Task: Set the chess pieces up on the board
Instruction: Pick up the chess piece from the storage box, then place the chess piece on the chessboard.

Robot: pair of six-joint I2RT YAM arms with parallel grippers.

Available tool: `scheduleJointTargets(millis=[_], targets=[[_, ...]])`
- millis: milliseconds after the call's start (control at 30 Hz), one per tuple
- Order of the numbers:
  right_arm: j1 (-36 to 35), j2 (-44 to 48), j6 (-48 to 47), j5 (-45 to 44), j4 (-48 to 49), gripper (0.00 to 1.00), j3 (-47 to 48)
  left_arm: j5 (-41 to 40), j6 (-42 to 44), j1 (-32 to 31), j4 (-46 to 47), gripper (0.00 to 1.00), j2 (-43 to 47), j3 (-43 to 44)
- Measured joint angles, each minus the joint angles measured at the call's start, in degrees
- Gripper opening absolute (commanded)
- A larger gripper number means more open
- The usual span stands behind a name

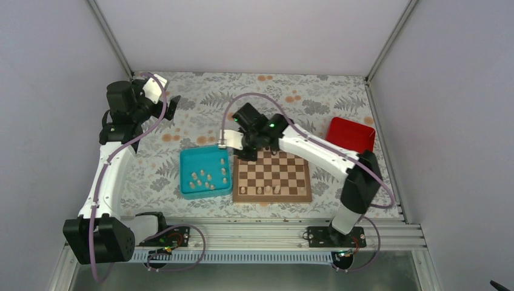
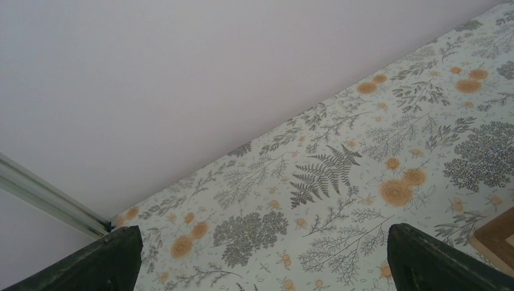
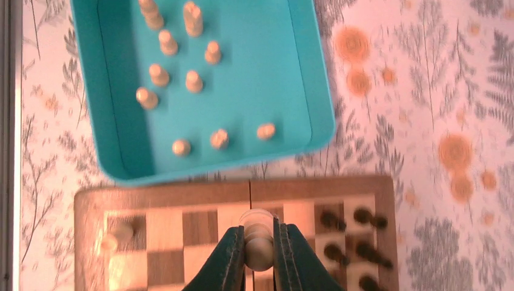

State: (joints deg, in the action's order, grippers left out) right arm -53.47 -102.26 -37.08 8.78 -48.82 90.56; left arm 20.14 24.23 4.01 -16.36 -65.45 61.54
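Next, my right gripper puts the pale beige chess piece on the light square [image 1: 243,182] [image 3: 164,229] behind the corner chess piece by the teal tray.
The wooden chessboard [image 1: 272,176] lies at table centre; it also shows in the right wrist view [image 3: 182,233]. My right gripper [image 3: 259,242] is shut on a pale beige chess piece [image 3: 259,241] and holds it above the board's left edge. In the top view the right gripper [image 1: 247,147] hangs over the board's far left corner. Several pale pieces [image 3: 194,80] lie in the teal tray [image 3: 315,109]. A few pale pieces [image 1: 268,190] stand on the board's near row. Dark pieces [image 3: 357,236] stand at the far rows. My left gripper [image 1: 173,107] is open and empty, far back left.
The teal tray [image 1: 188,176] sits just left of the board. A red box [image 1: 350,134] stands at the back right. Enclosure walls close in the table on three sides. In the left wrist view only enclosure walls, floral table cloth and one board corner [image 2: 497,239] show.
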Motion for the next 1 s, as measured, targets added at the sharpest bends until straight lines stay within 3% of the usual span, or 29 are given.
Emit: scheduleJointTargets(millis=[167, 400, 1000], targets=[[2.47, 9.07, 0.22, 1.03, 1.2, 0.05, -11.43, 0.13, -0.02, 0.0, -0.02, 1.0, 0.02, 0.0], [2.38, 9.92, 0.81, 2.8, 3.78, 0.05, -22.25, 0.92, -0.02, 0.0, -0.02, 1.0, 0.0, 0.0], [1.38, 2.78, 1.16, 6.99, 9.22, 0.05, -24.28, 0.9, -0.02, 0.35, -0.04, 1.0, 0.0, -0.5]])
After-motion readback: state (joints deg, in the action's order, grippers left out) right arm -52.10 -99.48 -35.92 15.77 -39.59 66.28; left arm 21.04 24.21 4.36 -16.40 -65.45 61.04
